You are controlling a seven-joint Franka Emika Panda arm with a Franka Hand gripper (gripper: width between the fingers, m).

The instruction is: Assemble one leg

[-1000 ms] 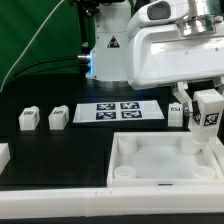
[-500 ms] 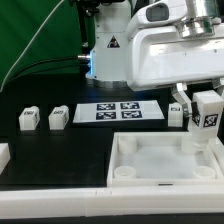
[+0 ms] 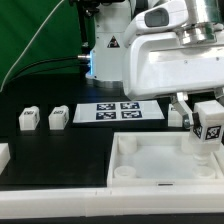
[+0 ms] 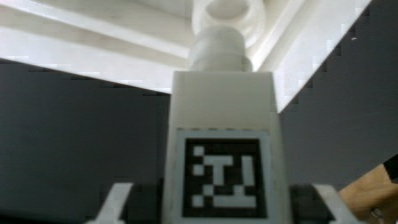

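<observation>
Next, I let go of the leg so it stands upright on the round boss (image 3: 206,170) (image 4: 226,14) below it, in the white panel's near corner.
My gripper (image 3: 209,118) is shut on a leg (image 3: 210,126), a small white square post with a black-and-white tag. It holds the leg upright over the near right corner of the large white panel (image 3: 150,160). In the wrist view the leg (image 4: 224,120) fills the middle between my fingers (image 4: 121,203), its end close to a round boss (image 4: 226,15) in the panel's corner. I cannot tell if it touches. Two more legs (image 3: 28,120) (image 3: 57,117) stand at the exterior view's left, and another (image 3: 175,114) stands behind my gripper.
The marker board (image 3: 120,111) lies on the black table behind the panel. A white part (image 3: 3,155) shows at the exterior view's left edge. The robot base (image 3: 108,50) stands at the back.
My gripper has moved toward the exterior camera and slightly to the exterior view's right with the leg, closer to the panel's corner.
</observation>
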